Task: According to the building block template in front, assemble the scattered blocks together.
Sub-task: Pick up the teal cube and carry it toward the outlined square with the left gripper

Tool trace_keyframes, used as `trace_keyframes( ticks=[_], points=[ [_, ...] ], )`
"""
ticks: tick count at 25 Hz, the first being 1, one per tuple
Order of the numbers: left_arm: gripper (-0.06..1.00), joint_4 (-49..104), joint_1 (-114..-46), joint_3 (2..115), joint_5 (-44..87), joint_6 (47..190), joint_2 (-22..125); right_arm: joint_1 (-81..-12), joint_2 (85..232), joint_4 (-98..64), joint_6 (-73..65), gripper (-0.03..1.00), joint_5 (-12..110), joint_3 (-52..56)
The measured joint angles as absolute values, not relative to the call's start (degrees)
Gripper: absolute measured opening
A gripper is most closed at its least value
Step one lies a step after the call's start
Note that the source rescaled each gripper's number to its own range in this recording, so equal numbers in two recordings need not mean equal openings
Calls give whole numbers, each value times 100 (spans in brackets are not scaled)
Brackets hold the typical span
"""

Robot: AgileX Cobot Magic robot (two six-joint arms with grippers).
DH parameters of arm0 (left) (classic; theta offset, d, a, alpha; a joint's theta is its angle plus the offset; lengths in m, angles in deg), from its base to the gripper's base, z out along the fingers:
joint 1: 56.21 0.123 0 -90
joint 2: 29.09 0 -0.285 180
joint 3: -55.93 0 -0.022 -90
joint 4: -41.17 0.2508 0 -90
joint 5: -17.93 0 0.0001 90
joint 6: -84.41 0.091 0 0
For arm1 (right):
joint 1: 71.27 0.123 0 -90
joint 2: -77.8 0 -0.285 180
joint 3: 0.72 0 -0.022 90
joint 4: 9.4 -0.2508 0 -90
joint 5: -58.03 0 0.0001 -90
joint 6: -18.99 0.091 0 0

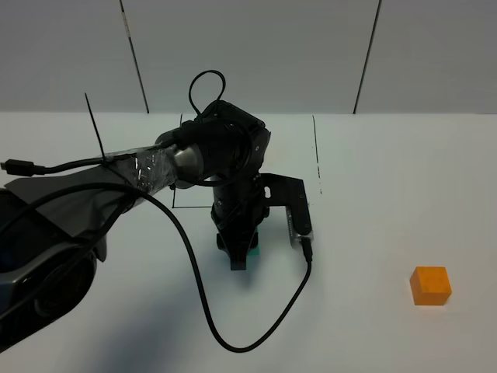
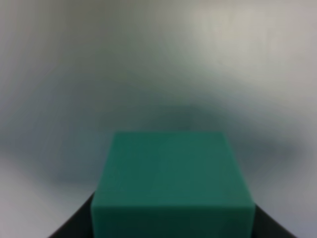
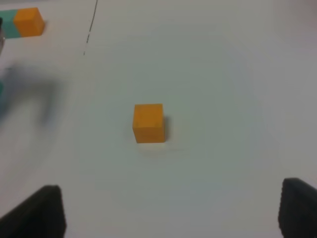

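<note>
The robot's left gripper should release the teal cube, now at the middle of the table, on the white table (image 1: 258, 249) just in front of the marked square.
The teal cube (image 2: 171, 183) sits tight between my left gripper's dark fingers (image 2: 74, 225). In the high view my left gripper (image 1: 239, 255) points down at the middle of the table, and only a sliver of the teal cube (image 1: 253, 250) shows beside it. The orange cube (image 1: 430, 284) lies alone at the front right, and it also shows in the right wrist view (image 3: 148, 123). My right gripper (image 3: 173, 218) is open and empty, well short of the orange cube. The template (image 3: 22, 23), teal joined to orange, shows in the right wrist view only; my left arm hides it in the high view.
The white table (image 1: 388, 194) carries thin black lines: a marked square (image 1: 177, 203) behind my left arm and a line (image 1: 317, 155) running back. A black cable (image 1: 233, 342) loops over the table in front of the left gripper.
</note>
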State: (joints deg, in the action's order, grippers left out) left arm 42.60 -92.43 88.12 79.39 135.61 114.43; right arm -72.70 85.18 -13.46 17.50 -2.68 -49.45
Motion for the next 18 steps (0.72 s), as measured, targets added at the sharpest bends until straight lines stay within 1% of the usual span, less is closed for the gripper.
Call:
trace_keyframes(
  ticks=[7, 18],
  points=[
    [0, 4170, -9277, 9490, 8144, 13657, 11888, -7270, 8518, -1346, 1750, 72, -268, -4945],
    [0, 4117, -9277, 9591, 8122, 13848, 12130, -7270, 8518, -1346, 1750, 72, -268, -4945]
  ],
)
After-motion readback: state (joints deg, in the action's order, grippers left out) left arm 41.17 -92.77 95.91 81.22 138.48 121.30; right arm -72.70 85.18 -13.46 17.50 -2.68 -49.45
